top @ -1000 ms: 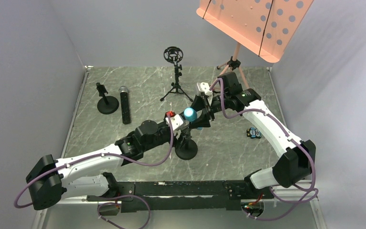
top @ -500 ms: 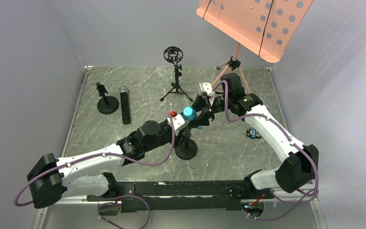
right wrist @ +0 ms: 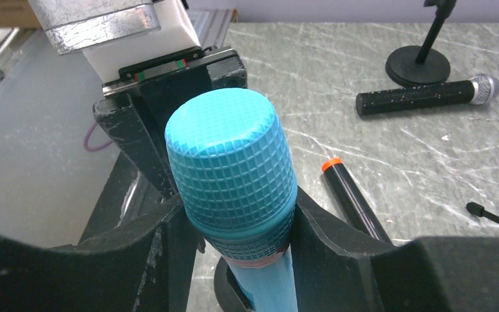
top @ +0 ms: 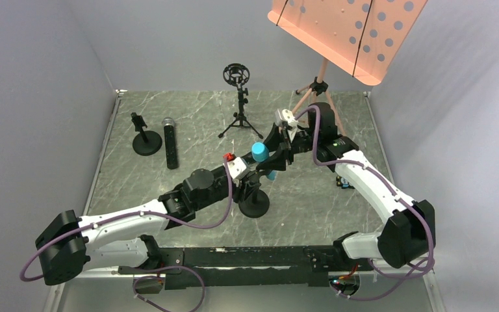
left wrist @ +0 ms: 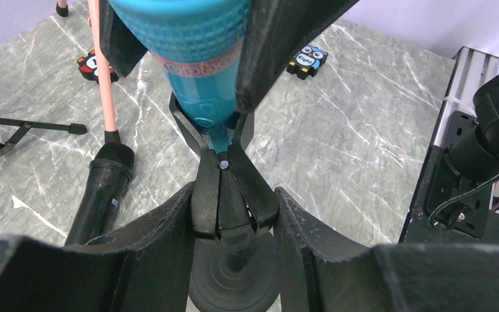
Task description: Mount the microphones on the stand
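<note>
The stand's clip joint is pinched by my left gripper while the cyan-blue microphone sits in the clip, so next I take the stand's post [left wrist: 236, 259] just below before moving it.
My right gripper [right wrist: 234, 224] is shut on the cyan-blue microphone [right wrist: 230, 162] just below its mesh head; the top view shows them mid-table [top: 260, 153]. The mic's lower end sits in the forked clip [left wrist: 211, 127] of a round-base stand [top: 255, 204]. My left gripper [left wrist: 234, 211] is shut on that stand's clip joint [left wrist: 230, 195]. The black mic with the orange end [right wrist: 354, 198] lies on the table beside the stand. The black mic with the silver mesh head [top: 169, 143] lies at the left.
A second round-base stand [top: 145, 140] stands at the far left. A tripod stand with a shock mount [top: 237, 97] is at the back. An orange music stand [top: 344, 32] overhangs the back right. Small owl cards [top: 344, 182] lie at the right.
My right gripper has moved slightly back and tilted the cyan mic more upright over the clip. My left gripper stays on the stand's clip, shifted a little.
</note>
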`<control>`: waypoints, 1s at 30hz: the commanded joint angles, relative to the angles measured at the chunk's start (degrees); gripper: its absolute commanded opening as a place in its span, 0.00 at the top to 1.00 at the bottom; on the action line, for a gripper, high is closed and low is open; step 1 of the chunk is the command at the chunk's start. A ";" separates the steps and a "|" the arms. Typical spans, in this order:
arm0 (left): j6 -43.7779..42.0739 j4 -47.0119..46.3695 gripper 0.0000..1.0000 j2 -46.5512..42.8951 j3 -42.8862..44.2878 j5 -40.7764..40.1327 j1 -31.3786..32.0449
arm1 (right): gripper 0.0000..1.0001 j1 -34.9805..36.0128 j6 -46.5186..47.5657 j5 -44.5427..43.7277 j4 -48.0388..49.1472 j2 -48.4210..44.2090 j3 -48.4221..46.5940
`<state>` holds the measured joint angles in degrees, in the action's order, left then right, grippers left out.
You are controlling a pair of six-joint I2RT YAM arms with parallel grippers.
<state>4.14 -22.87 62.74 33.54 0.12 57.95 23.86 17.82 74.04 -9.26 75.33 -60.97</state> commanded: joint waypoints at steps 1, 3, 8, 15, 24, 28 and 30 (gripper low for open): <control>3.21 -5.19 0.76 -1.48 -1.59 -3.13 -0.21 | 0.71 -1.90 -16.19 1.85 16.54 -1.96 5.19; 3.40 -5.52 0.77 -1.40 -1.77 -3.20 -0.21 | 0.72 -2.33 -25.41 1.83 25.09 -2.09 8.47; 4.16 -6.68 0.78 -1.31 -2.33 -3.28 -0.21 | 0.73 -2.43 -42.82 1.13 48.59 -2.04 16.85; 4.34 -6.92 0.83 -1.46 -2.43 -3.17 -0.21 | 0.74 -0.78 -43.78 0.30 51.15 -1.85 18.17; 5.26 -8.37 0.87 -1.44 -3.10 -2.41 -0.21 | 0.75 0.81 -40.65 1.36 48.20 -1.96 19.10; 5.72 -9.88 0.91 -1.30 -3.68 -2.05 -0.29 | 0.75 1.28 -40.86 1.90 48.66 -1.88 19.65; 5.92 -10.23 0.92 -1.30 -3.87 -2.05 -0.30 | 0.75 1.28 -41.12 2.07 48.94 -1.93 19.79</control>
<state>6.87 -28.80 62.08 30.22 0.10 58.11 23.24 -20.67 70.74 41.63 73.54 -43.05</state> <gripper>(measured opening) 0.465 0.520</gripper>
